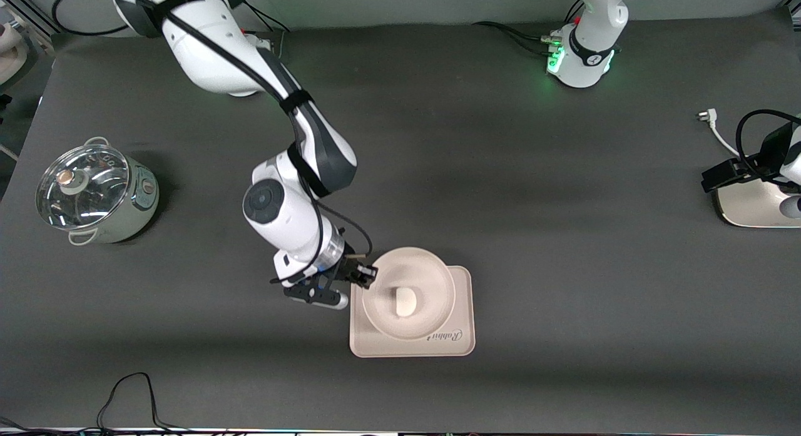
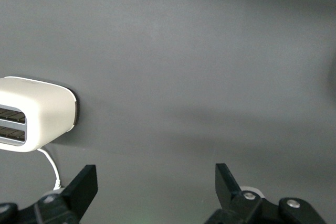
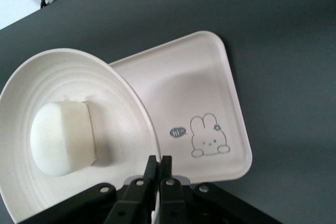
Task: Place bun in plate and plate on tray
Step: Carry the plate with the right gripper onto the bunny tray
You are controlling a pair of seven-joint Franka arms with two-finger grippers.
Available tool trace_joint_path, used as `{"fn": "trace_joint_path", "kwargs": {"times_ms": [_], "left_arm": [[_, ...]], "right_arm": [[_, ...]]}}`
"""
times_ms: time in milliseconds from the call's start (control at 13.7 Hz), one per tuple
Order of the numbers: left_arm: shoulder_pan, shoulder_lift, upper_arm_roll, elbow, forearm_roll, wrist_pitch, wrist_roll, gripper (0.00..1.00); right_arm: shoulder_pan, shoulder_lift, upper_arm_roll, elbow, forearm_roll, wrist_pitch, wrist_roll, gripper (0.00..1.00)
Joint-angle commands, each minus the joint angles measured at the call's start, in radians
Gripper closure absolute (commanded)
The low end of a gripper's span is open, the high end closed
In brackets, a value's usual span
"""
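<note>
My right gripper should release the plate, with the bun inside, flat on the middle of the cream tray point(image 1: 413, 308) point(image 3: 144, 117).
The round cream plate point(image 1: 432, 270) lies over the cream tray point(image 1: 360, 345), and its rim overhangs the tray's edge farther from the front camera. The white bun point(image 1: 405, 301) sits in the plate. My right gripper point(image 1: 366, 276) is shut on the plate's rim at the side toward the right arm's end. The right wrist view shows the closed gripper point(image 3: 159, 160) on the plate point(image 3: 31, 182), with the bun point(image 3: 62, 139) in it. The tray point(image 3: 199, 87) with its rabbit drawing shows beneath. The plate does not rest on the tray but is held above it. My left gripper point(image 1: 726, 173) point(image 2: 155, 174) waits open and empty.
A white pot with a glass lid point(image 1: 94, 195) stands at the right arm's end of the table. A white toaster point(image 1: 751, 204) point(image 2: 31, 114) sits at the left arm's end, under the left gripper, with a white plug and cable point(image 1: 710, 120) beside it.
</note>
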Motion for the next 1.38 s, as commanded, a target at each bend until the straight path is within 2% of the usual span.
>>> {"fn": "trace_joint_path", "kwargs": {"times_ms": [0, 437, 729, 802, 874, 947, 1166, 1312], "left_arm": [[-0.002, 0.008, -0.001, 0.018, 0.006, -0.002, -0.011, 0.00], [-0.002, 0.008, 0.000, 0.018, 0.006, -0.002, -0.011, 0.00], [0.000, 0.008, 0.000, 0.018, 0.006, -0.002, -0.011, 0.00], [0.000, 0.008, 0.000, 0.018, 0.006, -0.002, -0.011, 0.00], [0.000, 0.008, 0.000, 0.018, 0.006, -0.002, -0.011, 0.00], [0.000, 0.008, 0.000, 0.018, 0.006, -0.002, -0.011, 0.00], [0.000, 0.008, 0.000, 0.018, 0.006, -0.002, -0.013, 0.00], [0.000, 0.009, 0.000, 0.018, 0.006, -0.002, -0.011, 0.00]], "right_arm": [[-0.001, 0.102, 0.006, 0.110, 0.028, -0.016, -0.020, 1.00], [0.005, 0.226, 0.010, 0.102, 0.034, 0.137, -0.019, 1.00], [0.008, 0.254, 0.015, 0.101, 0.034, 0.174, -0.019, 1.00], [0.008, 0.254, 0.015, 0.101, 0.034, 0.174, -0.017, 0.82], [0.008, 0.252, 0.015, 0.101, 0.034, 0.174, -0.019, 0.35], [0.008, 0.252, 0.015, 0.099, 0.034, 0.172, -0.019, 0.01], [0.008, 0.231, 0.013, 0.101, 0.026, 0.168, -0.016, 0.00], [0.014, 0.170, 0.013, 0.078, 0.025, 0.107, -0.008, 0.00]]}}
